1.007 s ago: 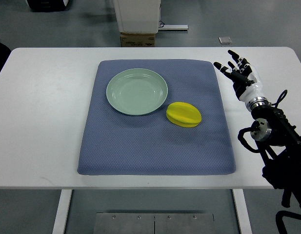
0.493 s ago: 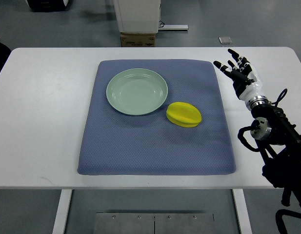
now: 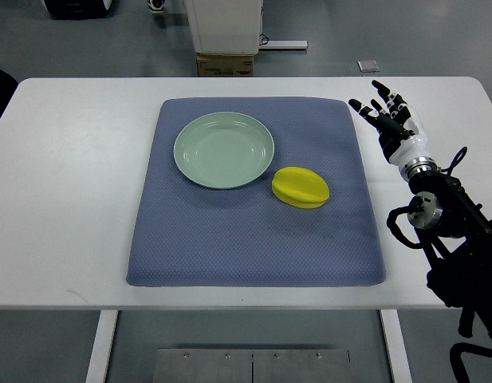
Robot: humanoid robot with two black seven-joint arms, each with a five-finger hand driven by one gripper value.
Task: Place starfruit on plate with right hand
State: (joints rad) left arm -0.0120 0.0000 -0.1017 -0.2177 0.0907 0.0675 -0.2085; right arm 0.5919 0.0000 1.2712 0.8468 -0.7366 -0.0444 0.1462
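My right gripper will grip the outer end of the yellow starfruit [image 3: 321, 190], the end that points away from the pale green plate.
A yellow starfruit [image 3: 301, 187] lies on the blue mat [image 3: 253, 239], just right of and below a pale green plate [image 3: 224, 149] that holds nothing. My right hand [image 3: 383, 116] is over the white table beside the mat's upper right corner, well right of the starfruit. Its fingers are spread and nothing is in them. The right arm runs down along the right edge. No left arm shows.
The white table [image 3: 70, 175] extends around the mat on all sides. Beyond the far edge stand a cardboard box [image 3: 226, 64] and a white cabinet [image 3: 224, 24] on the grey floor.
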